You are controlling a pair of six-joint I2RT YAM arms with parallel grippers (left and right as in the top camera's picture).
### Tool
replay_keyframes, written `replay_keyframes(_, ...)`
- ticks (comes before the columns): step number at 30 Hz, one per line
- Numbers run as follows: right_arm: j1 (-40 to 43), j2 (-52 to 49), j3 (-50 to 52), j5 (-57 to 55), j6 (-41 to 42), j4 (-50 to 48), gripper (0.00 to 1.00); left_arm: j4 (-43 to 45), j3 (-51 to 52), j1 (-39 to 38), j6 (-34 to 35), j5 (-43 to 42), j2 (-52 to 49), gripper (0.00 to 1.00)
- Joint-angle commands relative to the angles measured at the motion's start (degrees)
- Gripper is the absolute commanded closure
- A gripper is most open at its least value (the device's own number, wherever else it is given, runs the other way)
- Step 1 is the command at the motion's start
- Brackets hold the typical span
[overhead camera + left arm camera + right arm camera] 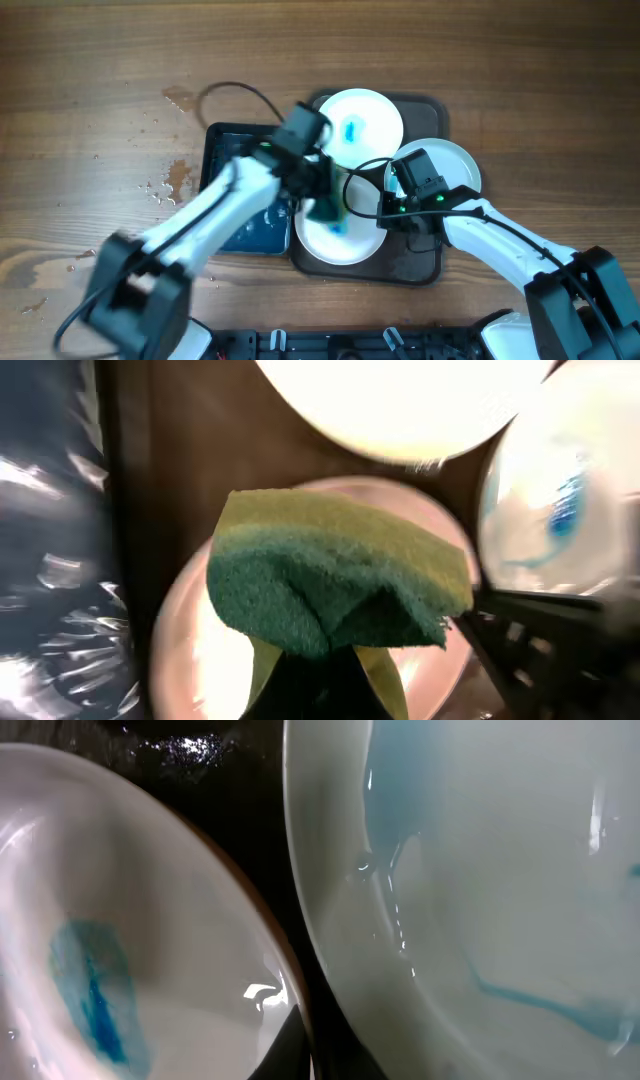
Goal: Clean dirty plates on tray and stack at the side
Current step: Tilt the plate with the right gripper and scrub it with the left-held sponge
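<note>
Next, I release the green sponge from my left gripper on the wet bottom of the dark basin (242, 209), toward the basin's front half.
The dark brown tray (420, 265) holds three white plates. The far plate (360, 125) has a blue smear. The right plate (455, 160) is partly under my right arm. The front plate (335, 240) also shows blue. My left gripper (325, 205) is shut on a green sponge (340, 580) and holds it over the front plate (200, 650). My right gripper (392, 218) is at that plate's right edge. In the right wrist view its jaws (300, 1040) close on the rim of a blue-smeared plate (90, 990). Another plate (480, 870) with thin blue streaks lies close by.
The dark blue-black basin (225, 150), wet inside, stands left of the tray and shows in the left wrist view (50, 560). Water drops (170, 185) lie on the wooden table to its left. A black cable (240, 92) loops behind the basin.
</note>
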State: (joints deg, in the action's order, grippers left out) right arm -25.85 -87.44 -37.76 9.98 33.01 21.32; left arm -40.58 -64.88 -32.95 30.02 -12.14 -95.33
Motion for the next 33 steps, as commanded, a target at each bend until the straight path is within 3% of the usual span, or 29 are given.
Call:
replay_keyframes(1, 0.35, -1.81, 0.22, -7.04, 1.7, 0.24, 0.96, 5.81, -0.59, -3.96, 5.49, -6.58, -8.63, 0.96)
replay_keyframes(5, 0.35, -1.81, 0.22, -7.04, 1.68, 0.31, 0.96, 10.84, -0.59, -5.62, 6.69, -7.41, -15.41, 0.96)
replay_keyframes(8, 0.35, -1.81, 0.22, -7.02, 1.68, 0.28, 0.96, 2.47, -0.61, -4.55, 8.48, 10.47, -15.47, 0.96)
replay_keyframes(12, 0.35, -1.81, 0.22, -7.02, 1.68, 0.31, 0.96, -6.8, -1.18, -2.47, 8.44, 25.62, -15.45, 0.96)
replay_keyframes(15, 0.35, -1.81, 0.22, -6.99, 1.73, 0.31, 0.96, -7.76, -1.2, -1.4, 8.41, 26.53, -15.45, 0.96)
replay_keyframes(17, 0.35, -1.81, 0.22, -7.02, 1.7, 0.35, 0.96, -6.62, -1.25, -1.36, 7.98, 21.94, -15.45, 0.96)
replay_keyframes(22, 0.35, -1.81, 0.22, -7.02, 1.73, 0.31, 0.96, 8.48, -0.09, -3.3, 2.78, -13.88, -15.47, 0.96)
replay_keyframes(26, 0.35, -1.81, 0.22, -7.02, 1.73, 0.31, 0.96, 14.12, 0.37, -7.48, 3.45, -15.72, -15.65, 0.96)
replay_keyframes(33, 0.35, -1.81, 0.22, -7.02, 1.73, 0.33, 0.96, 11.69, 0.37, -8.39, 3.39, -20.37, -16.15, 0.96)
